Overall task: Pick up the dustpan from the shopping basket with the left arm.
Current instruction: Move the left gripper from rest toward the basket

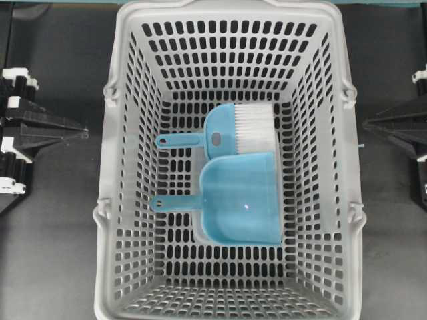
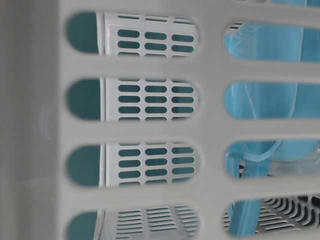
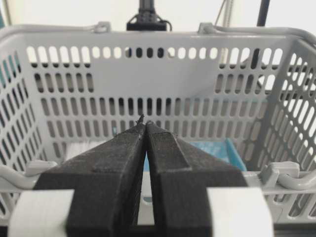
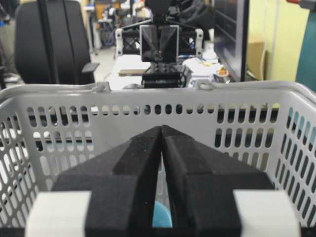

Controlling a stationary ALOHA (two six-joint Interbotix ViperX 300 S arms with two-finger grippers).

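I need to next close my left gripper on the handle [image 1: 189,203] of the dustpan, near the place where the handle joins the dustpan's wide scoop.
The light teal-blue dustpan [image 1: 240,197] lies on a clear plastic container in the large grey slotted shopping basket [image 1: 223,12], with its thin handle [image 1: 175,201] pointing left. My left gripper [image 1: 85,133] is shut and empty outside the basket's left wall, level with the brush. In the left wrist view its closed tips [image 3: 144,123] face the basket [image 3: 173,84], with a corner of the dustpan [image 3: 217,148] beyond. My right gripper [image 1: 365,125] is shut and empty outside the right wall. Its closed tips [image 4: 161,128] face the basket [image 4: 123,121].
A same-blue hand brush [image 1: 230,130] with white bristles lies just behind the dustpan, handle also to the left. The clear plastic container's edge [image 1: 200,167] shows under the dustpan. The table-level view looks through the basket wall [image 2: 210,130] at blue plastic [image 2: 265,100].
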